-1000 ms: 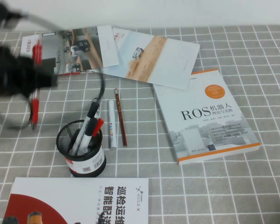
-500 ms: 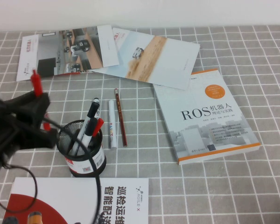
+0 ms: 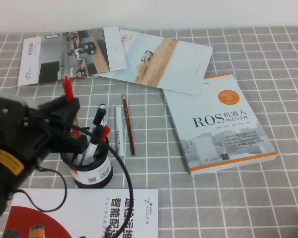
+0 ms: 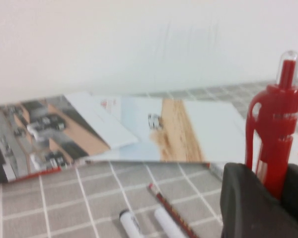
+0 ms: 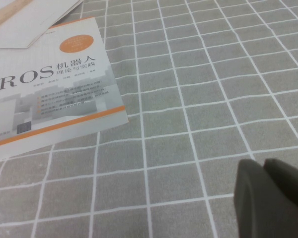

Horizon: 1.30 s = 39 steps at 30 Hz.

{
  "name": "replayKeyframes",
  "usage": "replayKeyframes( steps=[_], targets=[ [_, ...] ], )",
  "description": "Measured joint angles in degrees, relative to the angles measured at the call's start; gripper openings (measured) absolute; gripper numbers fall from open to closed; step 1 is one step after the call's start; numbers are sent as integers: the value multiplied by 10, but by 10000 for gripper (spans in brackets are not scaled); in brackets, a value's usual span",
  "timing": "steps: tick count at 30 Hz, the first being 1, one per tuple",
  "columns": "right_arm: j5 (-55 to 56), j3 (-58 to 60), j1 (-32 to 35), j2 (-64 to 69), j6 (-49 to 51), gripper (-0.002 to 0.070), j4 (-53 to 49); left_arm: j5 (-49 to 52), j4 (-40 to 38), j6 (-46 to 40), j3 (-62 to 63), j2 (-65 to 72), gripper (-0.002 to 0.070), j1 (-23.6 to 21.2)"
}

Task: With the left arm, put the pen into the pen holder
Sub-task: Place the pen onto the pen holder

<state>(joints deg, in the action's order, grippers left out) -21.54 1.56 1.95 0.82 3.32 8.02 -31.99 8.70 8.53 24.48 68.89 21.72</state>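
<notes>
My left gripper should release the slim red pen inside the black wire-mesh pen holder (image 3: 80, 143), next to the markers that stand there.
My left gripper (image 3: 69, 121) is shut on the slim red pen (image 3: 67, 88) and holds it nearly upright. The pen's top sticks up above the fingers and its lower end points down at the left rim of the black wire-mesh pen holder (image 3: 97, 166). I cannot tell whether its tip is inside the rim. In the left wrist view the pen (image 4: 275, 124) stands clamped in the left gripper (image 4: 275, 193) between the black fingers (image 4: 246, 203). My right gripper (image 5: 264, 166) is shut and empty above bare tablecloth, out of the high view.
The holder holds a black-capped marker and a red-capped one (image 3: 104, 133). A white marker (image 3: 119, 131) and a dark pencil (image 3: 128, 124) lie just right of it. The ROS book (image 3: 218, 124) lies to the right, brochures (image 3: 154, 59) behind, and a booklet (image 3: 89, 213) in front.
My left arm has swung in from the table's left edge toward the right with the red pen in its grip, ending over the pen holder. Nothing else has moved.
</notes>
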Motion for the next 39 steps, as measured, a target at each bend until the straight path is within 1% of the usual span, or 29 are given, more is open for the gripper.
replayKeyframes(
  steps=[6,17,29,31,32,35,37,39],
  targets=[
    [0,0,0,0,0,-15,0,-12,0,-1,0,54,93,0],
    [0,0,0,0,0,-15,0,-17,-1,-62,0,68,93,0],
    [0,0,0,0,0,-15,0,25,-1,-74,0,87,96,0],
    [0,0,0,0,0,-15,0,26,-1,-74,0,90,123,0],
    [0,0,0,0,0,-15,0,26,-1,-74,0,89,152,0],
    [0,0,0,0,0,-15,0,18,-1,-76,0,89,286,0],
    [0,0,0,0,0,-15,0,18,-4,-76,0,89,358,0],
    [0,0,0,0,0,-15,0,20,-7,-74,0,89,396,0]
  ],
)
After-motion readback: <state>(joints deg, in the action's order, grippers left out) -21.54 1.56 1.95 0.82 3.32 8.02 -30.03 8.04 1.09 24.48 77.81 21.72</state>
